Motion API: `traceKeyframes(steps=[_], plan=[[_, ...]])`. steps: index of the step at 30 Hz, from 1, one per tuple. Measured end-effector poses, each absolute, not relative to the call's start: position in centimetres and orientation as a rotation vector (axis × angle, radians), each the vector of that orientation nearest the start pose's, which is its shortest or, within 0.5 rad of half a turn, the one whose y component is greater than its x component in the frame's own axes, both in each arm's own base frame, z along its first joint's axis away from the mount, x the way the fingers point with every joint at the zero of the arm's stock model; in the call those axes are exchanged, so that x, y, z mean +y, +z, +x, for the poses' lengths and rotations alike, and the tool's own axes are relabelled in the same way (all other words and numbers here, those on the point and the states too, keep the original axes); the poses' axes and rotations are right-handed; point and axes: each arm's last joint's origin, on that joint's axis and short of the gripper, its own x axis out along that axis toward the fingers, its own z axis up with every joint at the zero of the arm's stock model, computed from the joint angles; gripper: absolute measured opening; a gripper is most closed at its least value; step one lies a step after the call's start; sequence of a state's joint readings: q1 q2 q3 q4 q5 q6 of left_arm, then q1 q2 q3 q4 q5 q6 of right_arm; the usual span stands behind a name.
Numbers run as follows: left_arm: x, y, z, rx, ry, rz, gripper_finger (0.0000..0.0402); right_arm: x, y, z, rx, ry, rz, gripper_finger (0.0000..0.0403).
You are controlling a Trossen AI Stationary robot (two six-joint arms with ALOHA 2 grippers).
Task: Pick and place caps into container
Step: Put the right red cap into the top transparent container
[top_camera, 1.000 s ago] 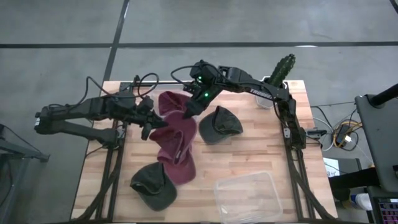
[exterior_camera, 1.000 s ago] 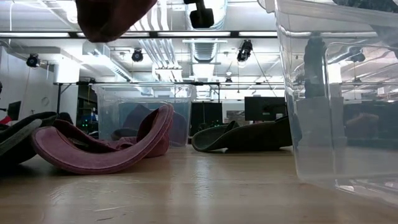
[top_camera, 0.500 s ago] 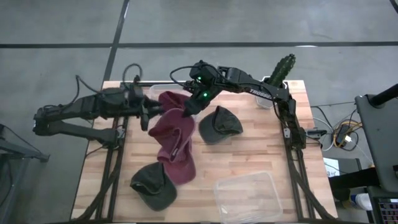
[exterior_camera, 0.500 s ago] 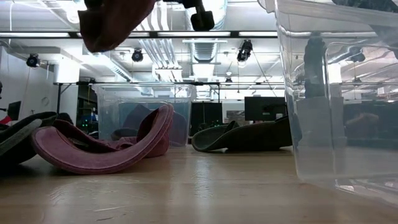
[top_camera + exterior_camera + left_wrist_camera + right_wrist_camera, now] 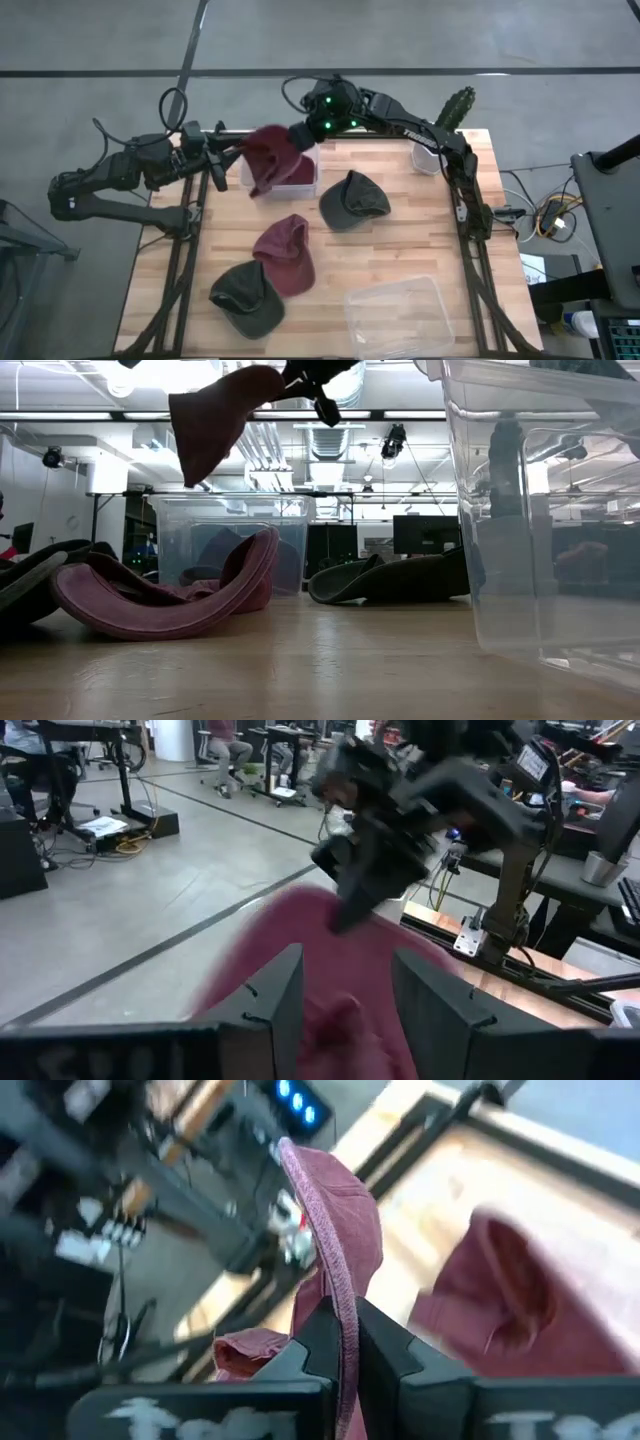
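Observation:
Next, my right gripper drops its maroon cap, now hanging high above the clear container, onto the maroon cap inside the far clear container (image 5: 282, 165) (image 5: 500, 1312).
My right gripper (image 5: 300, 133) is shut on a maroon cap (image 5: 268, 157), which hangs high above the clear container (image 5: 297, 178) at the table's far left; the low view shows this cap (image 5: 220, 420) near the picture's top. My left gripper (image 5: 216, 170) stands open at the table's far left edge. In the left wrist view the cap (image 5: 330, 930) lies just beyond its fingers. A second maroon cap (image 5: 285, 252) lies on the table's middle. One olive-grey cap (image 5: 352, 198) rests right of the container, another (image 5: 245, 296) near the front left. My right gripper pinches the maroon cap's edge (image 5: 341, 1295) between its two fingers, and that edge runs out past the fingertips. The fingers come from the table's right side, slanting down. The cap hangs below them, slack and lifted clear of the table, above the container.
A second clear container (image 5: 400, 315) sits at the near right; in the low view it (image 5: 540, 510) fills the right side. A green cactus (image 5: 452, 108) in a white pot (image 5: 425, 158) stands at the far right corner. Bare wood lies between the caps.
My right gripper has risen and gone toward the far edge with one maroon cap, lifting it clear of the other, which stays on the table. My left gripper has opened, let go of that cap and drawn back toward the table's far left.

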State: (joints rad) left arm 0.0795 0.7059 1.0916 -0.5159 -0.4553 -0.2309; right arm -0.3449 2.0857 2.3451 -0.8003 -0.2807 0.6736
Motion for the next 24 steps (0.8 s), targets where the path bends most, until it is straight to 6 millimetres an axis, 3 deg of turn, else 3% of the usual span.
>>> traceKeyframes(steps=[6, 24], plan=[[2.2, 41.1, 11.3, 0.055, 0.554, -0.207, 0.0145, -16.4, 39.9, 42.8, 0.435, -0.339, 0.808, 0.0012], [2.2, 41.8, 10.6, -0.01, 0.557, -0.201, 0.0145, -17.5, 31.9, 44.8, 0.444, -0.456, 0.871, 0.0013]])
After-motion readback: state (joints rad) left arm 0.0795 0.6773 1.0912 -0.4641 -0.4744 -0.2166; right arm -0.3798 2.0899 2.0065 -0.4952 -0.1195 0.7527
